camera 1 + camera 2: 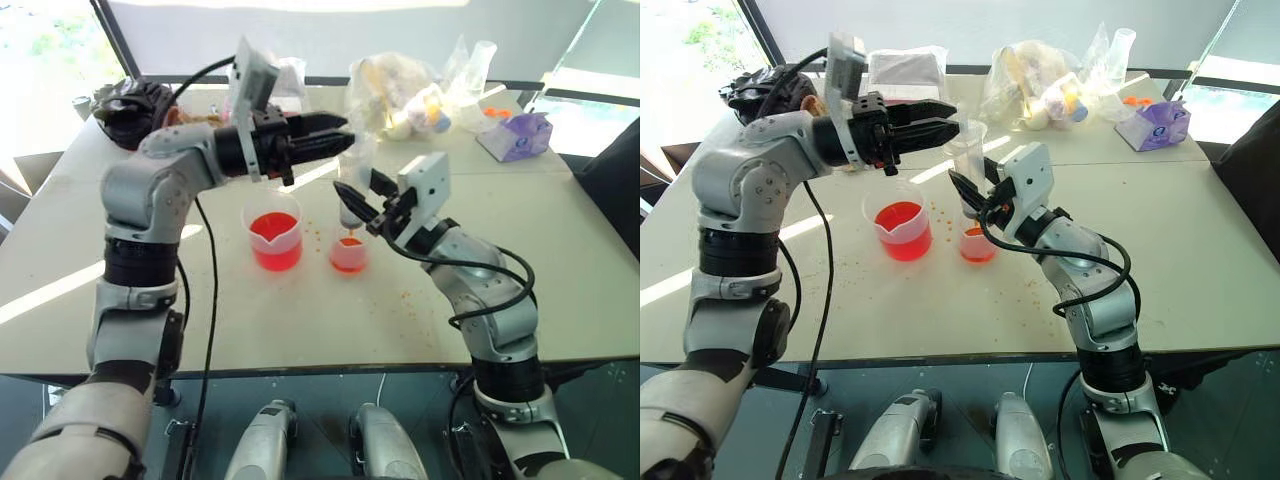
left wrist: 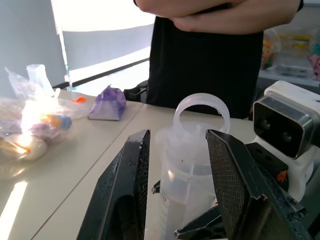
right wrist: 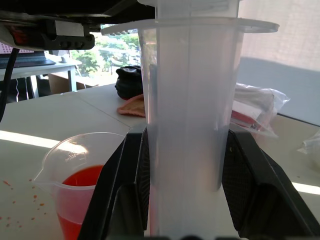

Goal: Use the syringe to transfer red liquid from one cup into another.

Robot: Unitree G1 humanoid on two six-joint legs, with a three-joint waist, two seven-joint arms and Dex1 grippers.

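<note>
Next, I lay the clear syringe down on the white table (image 1: 404,240) beside the smaller cup, away from the spouted beaker, with my right gripper.
The clear syringe (image 1: 354,172) stands upright over the smaller cup (image 1: 349,254), which holds pale red liquid. My right gripper (image 1: 358,206) is shut on its barrel (image 3: 187,115), which looks clear. My left gripper (image 1: 338,134) reaches in level from the left at the plunger's top ring (image 2: 201,107). Its fingers (image 2: 127,185) stand open on either side with a gap. To the left of the cup the spouted beaker (image 1: 274,240) stands on the table, about half full of bright red liquid (image 3: 80,187).
Small red drips (image 1: 400,296) dot the white table (image 1: 560,260) around both cups. Along the far edge lie plastic bags of items (image 1: 410,95), a purple pack (image 1: 517,136) and a black bundle (image 1: 130,108). A person in black (image 2: 210,55) stands beyond the table.
</note>
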